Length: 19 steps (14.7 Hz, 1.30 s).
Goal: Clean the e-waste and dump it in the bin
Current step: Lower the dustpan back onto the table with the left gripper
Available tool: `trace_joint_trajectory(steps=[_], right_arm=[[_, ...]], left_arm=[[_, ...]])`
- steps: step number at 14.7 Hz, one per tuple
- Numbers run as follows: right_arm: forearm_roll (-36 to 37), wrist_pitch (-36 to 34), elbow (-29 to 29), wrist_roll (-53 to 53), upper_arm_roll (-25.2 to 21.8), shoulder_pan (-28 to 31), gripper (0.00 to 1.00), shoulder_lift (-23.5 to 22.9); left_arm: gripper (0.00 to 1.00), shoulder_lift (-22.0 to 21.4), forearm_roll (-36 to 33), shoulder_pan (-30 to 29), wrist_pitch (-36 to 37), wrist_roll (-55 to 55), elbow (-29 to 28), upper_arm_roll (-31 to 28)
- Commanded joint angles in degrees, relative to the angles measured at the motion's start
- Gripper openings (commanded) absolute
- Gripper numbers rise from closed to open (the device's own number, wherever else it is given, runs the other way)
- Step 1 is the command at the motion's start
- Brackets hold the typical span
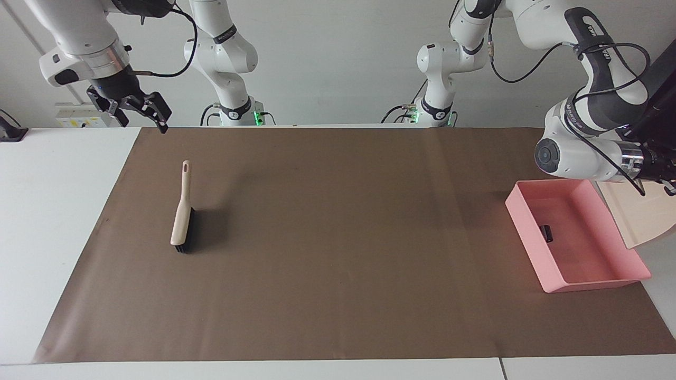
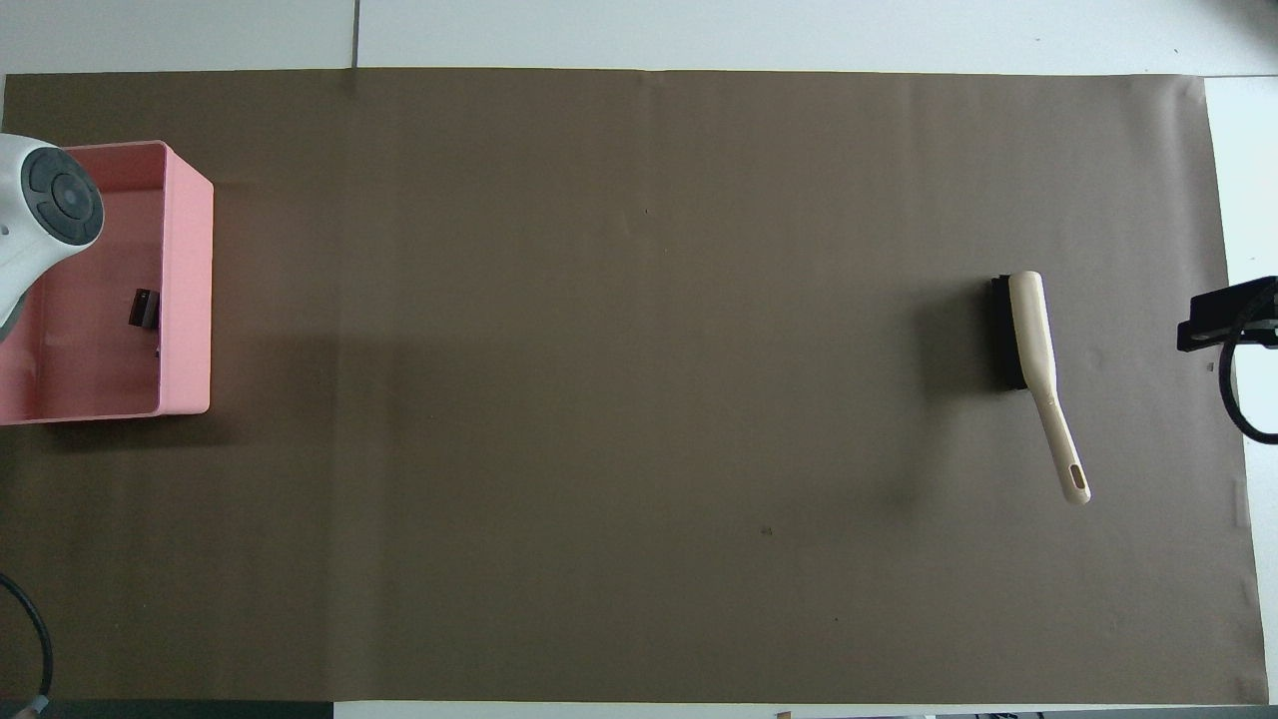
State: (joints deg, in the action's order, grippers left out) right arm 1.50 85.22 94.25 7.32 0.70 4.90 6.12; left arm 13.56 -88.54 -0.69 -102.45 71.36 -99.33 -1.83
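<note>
My left gripper has the beige dustpan. I will set it down with that gripper on the brown paper [image 2: 482, 399] next to the pink bin, toward the hand brush.
The pink bin [image 1: 528, 232] stands on the brown paper at the left arm's end of the table; it also shows in the overhead view [image 2: 190, 290]. One small black piece of e-waste [image 1: 546, 233] lies inside it [image 2: 145, 308]. The white part with the green patch is not in view. My left gripper [image 1: 669, 186], at the picture's edge, is shut on the beige dustpan [image 1: 641, 214] and holds it tilted beside the bin. My right gripper [image 1: 138, 110] is open and empty, raised over the paper's edge at the right arm's end [image 2: 1223, 318].
A beige hand brush [image 1: 182, 214] with black bristles lies on the brown paper [image 1: 338, 253] toward the right arm's end, also seen from overhead [image 2: 1036, 345]. The left arm's wrist [image 2: 50, 200] hangs over the bin's corner.
</note>
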Motion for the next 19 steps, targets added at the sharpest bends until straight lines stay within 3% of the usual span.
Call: trace_joint_trajectory(steps=[1, 5, 11, 19], right_arm=[[0.0, -1.2, -1.5, 0.6, -4.4, -4.2, 1.0, -1.8], [0.3, -2.8, -5.6, 0.2, -3.9, -4.3, 1.0, -4.9], [-0.4, -3.7, -5.0, 0.4, -2.0, -3.5, 1.0, -4.1], [-0.5, -3.7, -3.8, 0.1, -1.8, -2.8, 1.0, -3.2]], left_arm=[[0.02, -2.6, 6.0, 2.0, 1.0, 3.9, 0.3, -0.2], [0.02, -4.7, 20.4, 4.3, 0.7, 11.2, 1.4, 0.2], [0.01, -5.9, 44.7, 8.3, 0.4, 11.1, -0.8, 0.3], [0.0, -8.5, 55.8, 19.0, -9.1, 0.5, -17.1, 0.3]])
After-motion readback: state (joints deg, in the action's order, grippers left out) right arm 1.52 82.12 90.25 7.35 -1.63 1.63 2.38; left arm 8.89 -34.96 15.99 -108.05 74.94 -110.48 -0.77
